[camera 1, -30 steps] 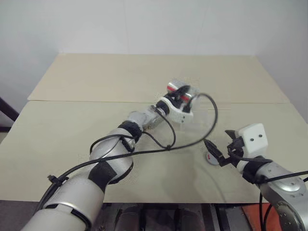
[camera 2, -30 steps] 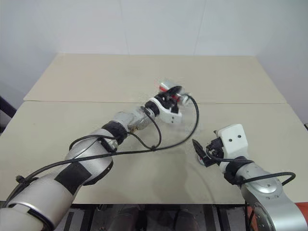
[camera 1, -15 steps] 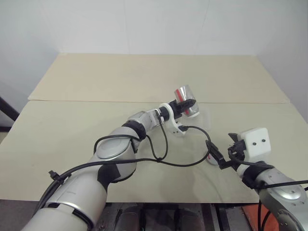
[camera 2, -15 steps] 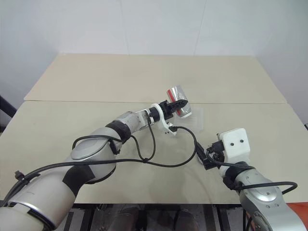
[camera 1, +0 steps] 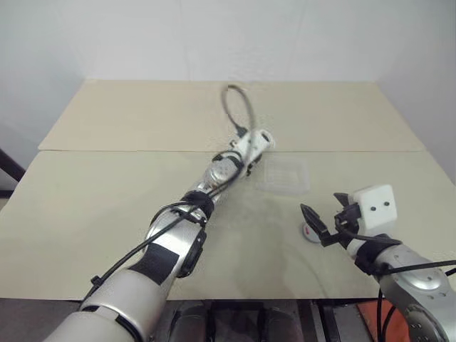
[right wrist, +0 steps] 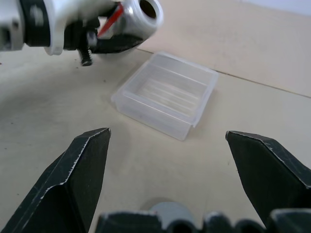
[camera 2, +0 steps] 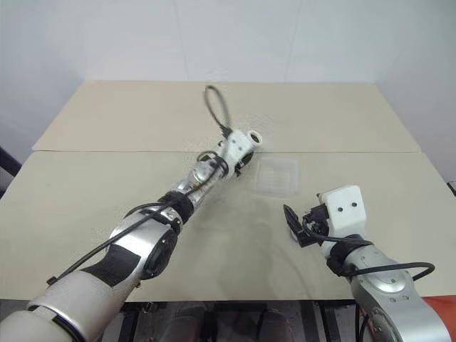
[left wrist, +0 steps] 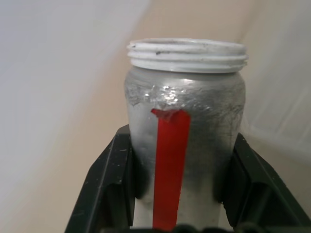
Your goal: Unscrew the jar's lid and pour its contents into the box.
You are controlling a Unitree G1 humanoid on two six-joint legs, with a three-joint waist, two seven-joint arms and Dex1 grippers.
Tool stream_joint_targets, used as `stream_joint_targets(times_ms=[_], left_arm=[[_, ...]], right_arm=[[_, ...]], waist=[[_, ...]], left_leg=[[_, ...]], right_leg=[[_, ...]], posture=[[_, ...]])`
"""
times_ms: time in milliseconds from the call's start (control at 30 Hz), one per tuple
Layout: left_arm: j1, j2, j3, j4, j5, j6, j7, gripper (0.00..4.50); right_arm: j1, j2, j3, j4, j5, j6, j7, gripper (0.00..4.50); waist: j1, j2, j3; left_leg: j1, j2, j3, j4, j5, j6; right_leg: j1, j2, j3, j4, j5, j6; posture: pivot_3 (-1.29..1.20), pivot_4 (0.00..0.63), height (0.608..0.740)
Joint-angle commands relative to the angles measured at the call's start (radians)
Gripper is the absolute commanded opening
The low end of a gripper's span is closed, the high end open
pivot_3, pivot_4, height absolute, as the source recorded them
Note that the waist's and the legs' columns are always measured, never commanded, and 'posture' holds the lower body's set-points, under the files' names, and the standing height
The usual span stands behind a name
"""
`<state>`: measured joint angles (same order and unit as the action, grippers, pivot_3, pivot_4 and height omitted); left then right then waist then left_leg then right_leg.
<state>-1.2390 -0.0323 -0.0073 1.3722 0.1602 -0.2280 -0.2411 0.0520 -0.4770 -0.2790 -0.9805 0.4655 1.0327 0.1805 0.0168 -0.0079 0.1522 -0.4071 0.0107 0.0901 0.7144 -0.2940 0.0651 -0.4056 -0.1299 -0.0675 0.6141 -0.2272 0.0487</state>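
My left gripper will let go of the silvery jar on the table [camera 1: 230, 179] next to the clear plastic box, just on this side of the seam.
My left gripper [left wrist: 181, 140] is shut on the silvery jar [left wrist: 187, 92], which has a red stripe and a bare white threaded mouth. The jar [camera 1: 262, 138] lies tipped on its side above the table, just beyond the far left corner of the clear plastic box [camera 1: 286, 174], with its mouth towards the box. The grey lid [camera 1: 311, 233] with a red mark lies flat on the table. My right gripper [camera 1: 320, 211] hovers over it, open and holding nothing. The inside of the box [right wrist: 165, 94] is in plain view; it is empty.
A black cable [camera 1: 234, 107] loops up above my left wrist. The beige table [camera 1: 128, 121] has a seam running across it behind the box, and a pale wall stands behind the table.
The left wrist has rolled over and swung the jar away from above the box, back to its far left side; the cable now loops above. The right gripper has stayed put.
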Motion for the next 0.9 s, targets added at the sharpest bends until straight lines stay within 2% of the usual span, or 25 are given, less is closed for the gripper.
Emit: stream_joint_targets(times_ms=[33, 167, 200, 333, 500, 567, 767, 900], left_arm=[[-0.011, -0.001, 0.077, -0.048, -0.085, 0.059, -0.024, 1.9], [-0.002, 0.009, 0.02, -0.056, -0.019, 0.019, 0.022, 1.9], [-0.005, 0.017, -0.026, -0.058, 0.032, -0.012, 0.058, 1.9], [-0.069, 0.11, -0.433, -0.062, 0.474, -0.159, 0.41, 1.9], [-0.191, 0.144, -0.744, -0.023, 0.789, -0.124, 0.692, 1.9], [-0.211, 0.136, -0.859, -0.005, 0.898, -0.097, 0.739, 1.9], [-0.194, 0.058, -1.068, 0.024, 1.083, -0.064, 0.798, 1.9], [-0.178, 0.023, -1.13, 0.037, 1.136, -0.025, 0.782, 1.9]], right_arm=[[-0.012, -0.006, 0.0, -0.005, -0.001, -0.033, 0.012, 4.48], [-0.016, -0.012, 0.01, 0.002, -0.007, -0.039, 0.024, 4.48], [-0.016, -0.012, 0.012, 0.003, -0.009, -0.039, 0.025, 4.48], [-0.008, -0.003, 0.019, -0.006, -0.023, -0.039, 0.016, 4.48], [0.026, 0.011, 0.023, -0.029, -0.037, -0.043, -0.001, 4.48], [0.037, 0.016, 0.026, -0.04, -0.042, -0.042, -0.005, 4.48], [0.064, 0.031, 0.034, -0.056, -0.056, -0.04, -0.021, 4.48], [0.09, 0.038, 0.042, -0.067, -0.043, -0.058, -0.035, 4.48]], waist=[[-0.004, 0.0, 0.0], [-0.004, 0.0, 0.0], [-0.004, 0.0, 0.0], [-0.004, 0.0, 0.0], [0.014, 0.0, 0.0], [0.021, 0.0, 0.0], [0.021, 0.0, 0.0], [0.02, 0.0, 0.0]], left_leg=[[0.0, 0.0, 0.0, 0.0, 0.0, 0.0], [0.001, -0.002, -0.001, 0.0, 0.0, 0.0], [0.001, -0.002, -0.001, 0.0, 0.0, 0.0], [0.001, -0.002, -0.001, -0.001, 0.0, 0.0], [-0.001, -0.003, -0.002, -0.001, 0.0, 0.0], [-0.001, -0.003, -0.002, -0.001, 0.0, 0.0], [-0.002, -0.003, -0.001, -0.001, 0.0, 0.0], [-0.002, -0.002, -0.001, -0.001, 0.0, 0.0]], right_leg=[[0.0, 0.0, 0.0, 0.0, 0.0, 0.0], [0.001, 0.0, 0.0, 0.0, 0.0, 0.0], [0.001, 0.0, 0.0, 0.0, 0.0, 0.0], [0.001, 0.0, 0.0, 0.0, 0.0, 0.0], [0.001, 0.0, 0.0, -0.001, 0.0, 0.0], [0.001, 0.0, 0.0, -0.002, 0.0, 0.0], [-0.001, 0.0, 0.0, -0.001, 0.0, 0.001], [-0.001, 0.0, 0.0, -0.001, 0.0, 0.001]], posture=[[0.0, 0.15, 0.74], [0.0, 0.15, 0.74], [0.0, 0.15, 0.74], [0.0, 0.15, 0.74], [0.0, 0.15, 0.74], [0.0, 0.15, 0.74], [0.0, 0.15, 0.74], [0.0, 0.15, 0.74]])
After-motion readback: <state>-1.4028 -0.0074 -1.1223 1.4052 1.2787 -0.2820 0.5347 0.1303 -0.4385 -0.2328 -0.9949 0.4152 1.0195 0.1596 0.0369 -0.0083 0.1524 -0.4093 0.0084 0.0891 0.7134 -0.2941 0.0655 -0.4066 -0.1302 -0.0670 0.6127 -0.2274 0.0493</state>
